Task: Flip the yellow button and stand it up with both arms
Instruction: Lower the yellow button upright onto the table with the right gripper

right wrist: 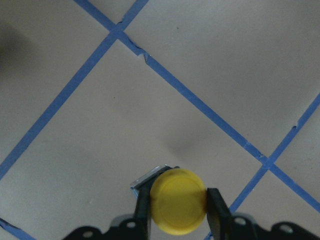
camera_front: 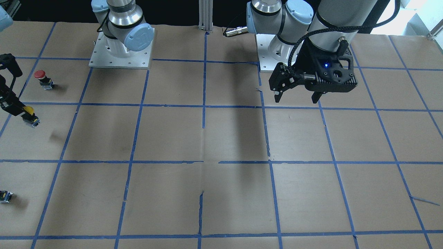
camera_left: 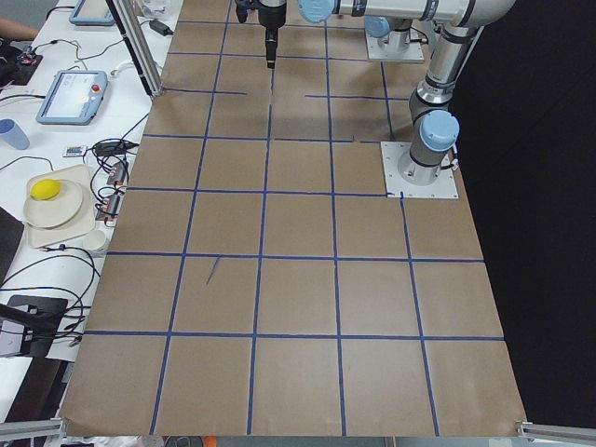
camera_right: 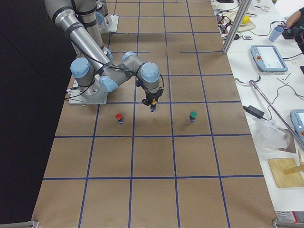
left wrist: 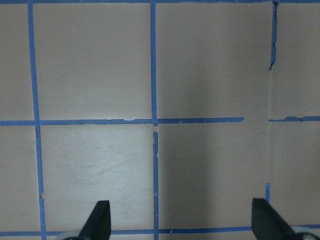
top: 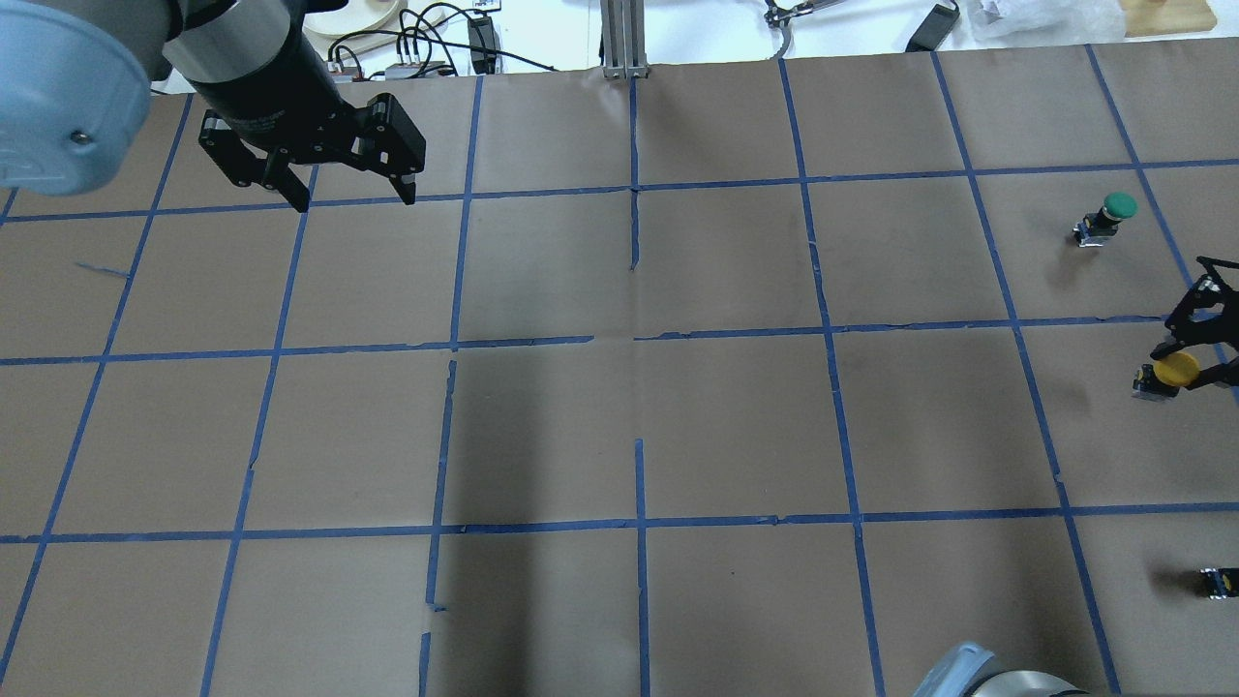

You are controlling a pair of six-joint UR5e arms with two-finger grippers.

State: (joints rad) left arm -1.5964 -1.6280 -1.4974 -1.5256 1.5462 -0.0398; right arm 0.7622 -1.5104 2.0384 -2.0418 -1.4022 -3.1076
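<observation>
I should use my right gripper to set the yellow button upright on the bare paper (camera_front: 33,137) (right wrist: 161,205) between the blue tape lines, near the red-capped button. The yellow button now hangs above the table, well away from its edge.
My right gripper (right wrist: 179,214) is shut on the yellow button (right wrist: 178,197), its two fingers pinching the round yellow cap from both sides. The grey base shows behind the cap. In the front-facing view the yellow button (camera_front: 29,113) hangs in the right gripper (camera_front: 27,116) above the table at the left edge, with its shadow on the paper below. It also shows in the overhead view (top: 1175,369). My left gripper (camera_front: 297,98) is open and empty, far across the table, above the paper (top: 353,198).
A red-capped button (camera_front: 42,78) stands beyond the yellow one, and a green-capped button (top: 1110,214) stands on its other side. The dark block at the left edge of the front view is the base of the green-capped button. Blue tape lines grid the brown paper.
</observation>
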